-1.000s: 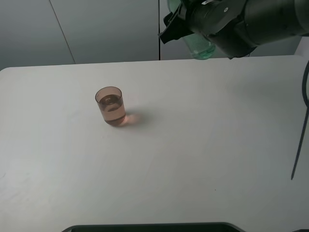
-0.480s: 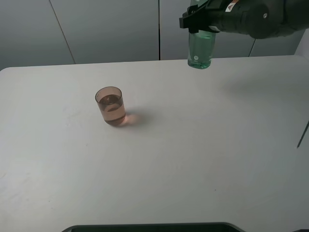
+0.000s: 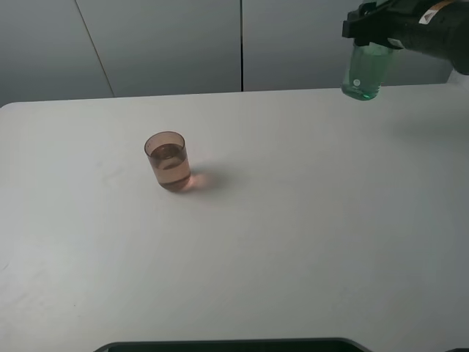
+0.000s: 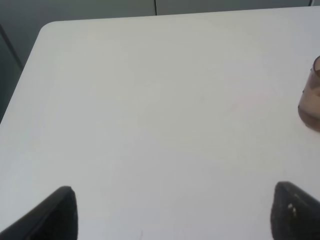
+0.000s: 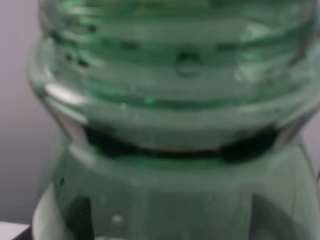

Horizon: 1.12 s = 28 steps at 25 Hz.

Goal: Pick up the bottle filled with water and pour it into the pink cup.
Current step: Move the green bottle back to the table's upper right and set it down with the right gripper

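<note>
Next, the right gripper releases the bottle on bare white table (image 3: 383,169), far across from and level with the pink cup.
The pink cup (image 3: 168,161) stands upright on the white table (image 3: 293,220), left of centre, with liquid in it. It also shows at the edge of the left wrist view as the pink cup (image 4: 311,100). The green-tinted bottle (image 3: 364,72) hangs upright in the air over the table's far right, well away from the cup. My right gripper (image 3: 372,33) is shut on the bottle's upper part. The right wrist view is filled by the bottle's threaded capless neck (image 5: 175,100). My left gripper (image 4: 177,212) is open over bare table, with nothing between its fingers.
Grey wall panels (image 3: 161,44) run behind the table's far edge. A dark rounded edge (image 3: 227,345) sits at the table's near side. In the left wrist view the table's rounded corner (image 4: 47,27) meets a dark drop-off.
My right arm has carried the bottle to the right, from above the table's back middle to its far right. The bottle went from tilted to upright. The cup has not moved.
</note>
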Tool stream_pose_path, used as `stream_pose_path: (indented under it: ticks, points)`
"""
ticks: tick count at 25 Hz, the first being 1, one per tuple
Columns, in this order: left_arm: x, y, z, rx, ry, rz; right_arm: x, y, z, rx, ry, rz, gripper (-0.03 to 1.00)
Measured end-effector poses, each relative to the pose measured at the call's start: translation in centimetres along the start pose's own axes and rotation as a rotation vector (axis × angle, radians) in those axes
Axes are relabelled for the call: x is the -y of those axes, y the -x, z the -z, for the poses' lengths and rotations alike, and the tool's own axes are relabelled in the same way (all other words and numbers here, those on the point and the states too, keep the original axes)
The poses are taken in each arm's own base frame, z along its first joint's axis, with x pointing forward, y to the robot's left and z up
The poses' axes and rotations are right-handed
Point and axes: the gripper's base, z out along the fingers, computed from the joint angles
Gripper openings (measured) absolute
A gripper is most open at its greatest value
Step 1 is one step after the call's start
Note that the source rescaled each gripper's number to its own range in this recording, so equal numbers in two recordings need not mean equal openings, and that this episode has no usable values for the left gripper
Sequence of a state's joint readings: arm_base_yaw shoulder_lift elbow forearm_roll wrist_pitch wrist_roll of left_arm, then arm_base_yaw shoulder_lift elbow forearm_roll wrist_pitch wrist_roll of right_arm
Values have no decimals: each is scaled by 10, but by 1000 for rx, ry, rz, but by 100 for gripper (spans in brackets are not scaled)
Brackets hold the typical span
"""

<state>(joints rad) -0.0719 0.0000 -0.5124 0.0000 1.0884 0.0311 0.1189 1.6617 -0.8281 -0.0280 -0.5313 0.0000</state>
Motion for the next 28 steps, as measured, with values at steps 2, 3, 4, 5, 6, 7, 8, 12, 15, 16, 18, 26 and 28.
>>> stream_pose_path:
  ticks: [2, 3, 4, 5, 6, 7, 8, 12, 15, 16, 18, 26, 28]
  points:
    - [0, 0, 0, 0, 0, 0, 9, -1, 14, 42, -34, -5, 0]
    - [0, 0, 0, 0, 0, 0, 12, -3, 20, 51, -43, -1, 0]
    - [0, 0, 0, 0, 0, 0, 13, -4, 24, 63, -50, 3, 0]
    - [0, 0, 0, 0, 0, 0, 14, -7, 29, 60, -54, 9, 0]
    - [0, 0, 0, 0, 0, 0, 14, -11, 33, 55, -56, 13, 0]
    - [0, 0, 0, 0, 0, 0, 15, -15, 35, 55, -58, 14, 0]
    - [0, 0, 0, 0, 0, 0, 15, -20, 39, 52, -58, 15, 0]
    - [0, 0, 0, 0, 0, 0, 14, -38, 48, 14, -68, 29, 0]
    - [0, 0, 0, 0, 0, 0, 14, -45, 53, 16, -71, 60, 0]
    - [0, 0, 0, -1, 0, 0, 14, -45, 55, 24, -76, 63, 0]
    - [0, 0, 0, -1, 0, 0, 15, -46, 56, 38, -80, 67, 0]
    - [0, 0, 0, 0, 0, 0, 15, -67, 66, -4, -91, 61, 0]
    - [0, 0, 0, 0, 0, 2, 15, -76, 65, -20, -92, 55, 0]
